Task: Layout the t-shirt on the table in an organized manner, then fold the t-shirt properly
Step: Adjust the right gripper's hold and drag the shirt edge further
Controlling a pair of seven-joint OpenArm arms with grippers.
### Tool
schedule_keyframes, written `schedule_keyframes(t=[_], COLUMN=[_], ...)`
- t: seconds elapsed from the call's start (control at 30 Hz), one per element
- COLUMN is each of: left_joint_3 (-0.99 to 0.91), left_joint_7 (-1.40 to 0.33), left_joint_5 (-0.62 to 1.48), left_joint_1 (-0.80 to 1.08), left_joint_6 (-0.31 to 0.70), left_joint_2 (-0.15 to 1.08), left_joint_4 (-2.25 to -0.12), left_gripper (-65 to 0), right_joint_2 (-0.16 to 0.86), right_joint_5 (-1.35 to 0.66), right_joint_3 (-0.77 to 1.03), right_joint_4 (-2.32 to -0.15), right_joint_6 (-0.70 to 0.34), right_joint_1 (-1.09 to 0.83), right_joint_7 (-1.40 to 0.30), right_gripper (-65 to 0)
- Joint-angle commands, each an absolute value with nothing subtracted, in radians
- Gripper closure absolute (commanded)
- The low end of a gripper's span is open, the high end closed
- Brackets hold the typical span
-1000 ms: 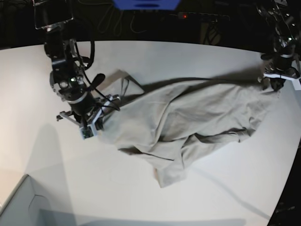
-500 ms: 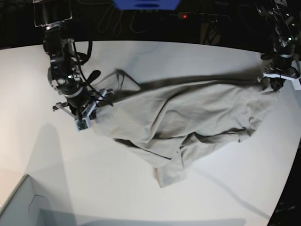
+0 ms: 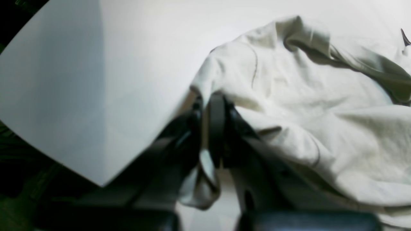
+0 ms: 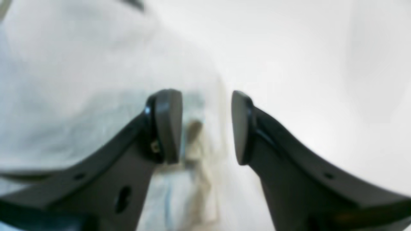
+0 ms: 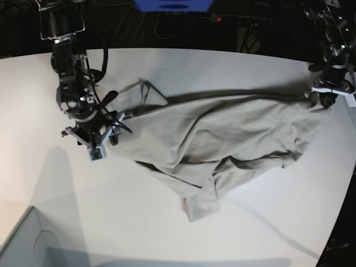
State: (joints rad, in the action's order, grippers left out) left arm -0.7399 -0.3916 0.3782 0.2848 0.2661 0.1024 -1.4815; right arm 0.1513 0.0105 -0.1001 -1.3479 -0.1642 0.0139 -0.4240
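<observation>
The robot's left gripper holds a corner of the rumpled t-shirt and its opposite edge lies loose, so the right gripper needs to pinch that edge [image 5: 119, 148] before both lift it.
The light beige-grey t-shirt [image 5: 239, 139] lies stretched and rumpled across the white table [image 5: 194, 72], with a bunched fold toward the front middle. My left gripper [image 5: 325, 99] is at the far right and is shut on a corner of the shirt. The left wrist view shows its fingers [image 3: 216, 125] pinched together on the cloth [image 3: 305, 106]. My right gripper [image 5: 105, 139] is at the shirt's left edge. In the blurred right wrist view it [image 4: 207, 128] stands open, with the shirt's edge [image 4: 80, 64] lying under and between the fingers on the table [image 4: 305, 48].
A grey box corner [image 5: 22, 245] sits at the front left. The table's curved edge [image 5: 339, 222] runs down the right side, close to the left arm. A blue object [image 5: 172, 4] and dark cables lie beyond the far edge.
My right gripper has moved left and toward the far side, and the shirt's left edge went with it, so the cloth is drawn out flatter. The left arm has not moved.
</observation>
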Motion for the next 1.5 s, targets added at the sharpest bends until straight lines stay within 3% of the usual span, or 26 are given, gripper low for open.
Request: schedule_keyframes(t=[0.0,0.37,0.47,0.57,0.7,0.93,1.07,1.13,1.27,1.47], left_joint_3=[-0.745,-0.745,-0.745,-0.745,-0.745,-0.745,-0.745,-0.745,-0.745,-0.745], left_joint_7=[-0.364,-0.364,-0.364,-0.364,-0.364,-0.366,-0.364,-0.364,-0.364,-0.364], left_joint_5=[0.386,0.386,0.386,0.386,0.386,0.386,0.386,0.386,0.386,0.386], left_joint_1=[0.280,0.280,0.280,0.280,0.280,0.280,0.280,0.280,0.282,0.282], left_joint_6=[0.269,0.269,0.269,0.269,0.269,0.269,0.269,0.269,0.269,0.269], left_joint_2=[0.119,0.119,0.119,0.119,0.117,0.117,0.117,0.117,0.117,0.117], left_joint_4=[-1.503,-1.503,-1.503,-1.503,-1.503,-1.503,-1.503,-1.503,-1.503,-1.503], left_gripper=[0.0,0.0,0.0,0.0,0.0,0.0,0.0,0.0,0.0,0.0], right_joint_2=[0.156,0.154,0.154,0.154,0.154,0.174,0.176,0.177,0.176,0.177], right_joint_5=[0.007,0.005,0.005,0.005,0.002,0.002,0.005,0.007,0.007,0.008], right_joint_3=[-0.096,-0.097,-0.104,-0.104,-0.096,-0.088,-0.090,-0.097,-0.097,-0.099], right_joint_4=[-1.342,-1.237,-1.236,-1.241,-1.277,-1.584,-1.626,-1.621,-1.607,-1.603], right_joint_6=[-0.163,-0.163,-0.165,-0.165,-0.165,-0.165,-0.165,-0.165,-0.163,-0.163], right_joint_1=[0.039,0.073,0.073,0.073,0.059,-0.073,-0.137,-0.163,-0.203,-0.223], right_joint_7=[-0.407,-0.406,-0.407,-0.407,-0.407,-0.409,-0.409,-0.409,-0.407,-0.400], right_gripper=[-27.7,-26.5,-17.8,0.0,0.0,0.0,0.0,-2.7,-17.7,-34.1])
